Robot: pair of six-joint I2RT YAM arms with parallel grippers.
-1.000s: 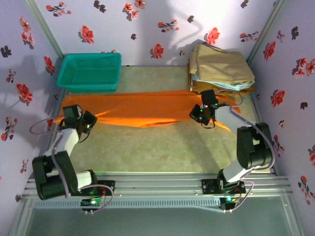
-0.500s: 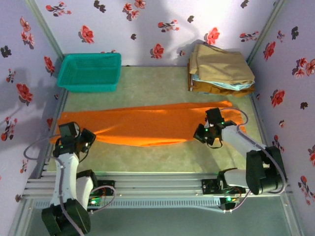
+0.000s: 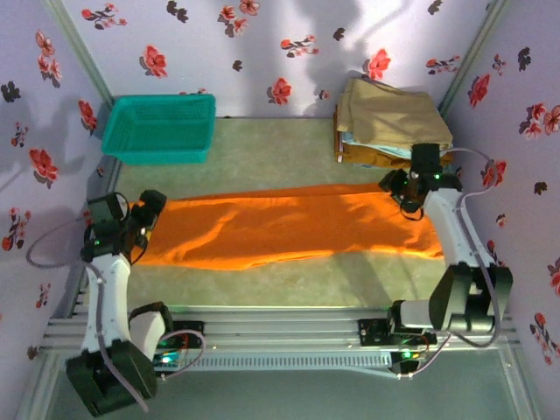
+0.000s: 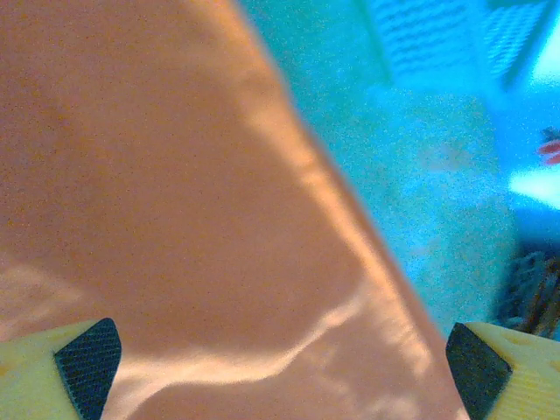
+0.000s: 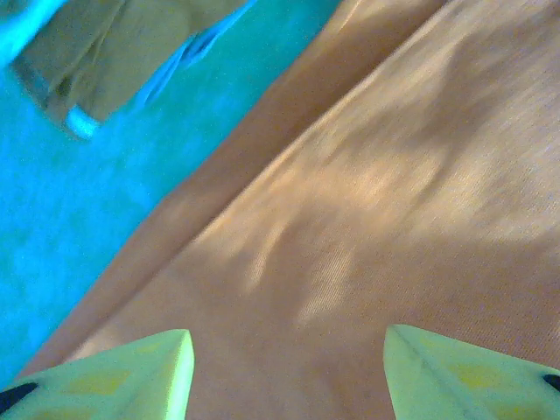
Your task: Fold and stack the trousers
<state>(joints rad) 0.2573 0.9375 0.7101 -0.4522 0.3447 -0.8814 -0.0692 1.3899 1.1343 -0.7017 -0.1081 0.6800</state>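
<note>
My right gripper needs to pinch the top leg (image 3: 369, 196) of the orange trousers and pull it toward the tan stack, because it lies short of the bottom leg's edge.
The orange trousers (image 3: 289, 226) lie flat in a long strip across the middle of the table. My left gripper (image 3: 143, 219) hovers at their left end, open wide. In the left wrist view the left gripper (image 4: 282, 372) has trousers cloth (image 4: 175, 201) and bare table below it, apart from the fingers. My right gripper (image 3: 404, 189) stands open over the far right end of the strip. In the right wrist view the right gripper (image 5: 293, 376) holds nothing, and the trousers (image 5: 367, 201) spread out under it.
A teal basket (image 3: 160, 128) stands at the back left. A stack of folded garments (image 3: 392, 122) with a tan one on top sits at the back right, just behind the right gripper, and shows as the tan stack (image 5: 131, 44). Flowered walls close in both sides.
Both grippers went from shut on the trousers to open and let the cloth go. The trousers were pulled nearer and now lie flat. The right gripper has swung back towards the stack.
</note>
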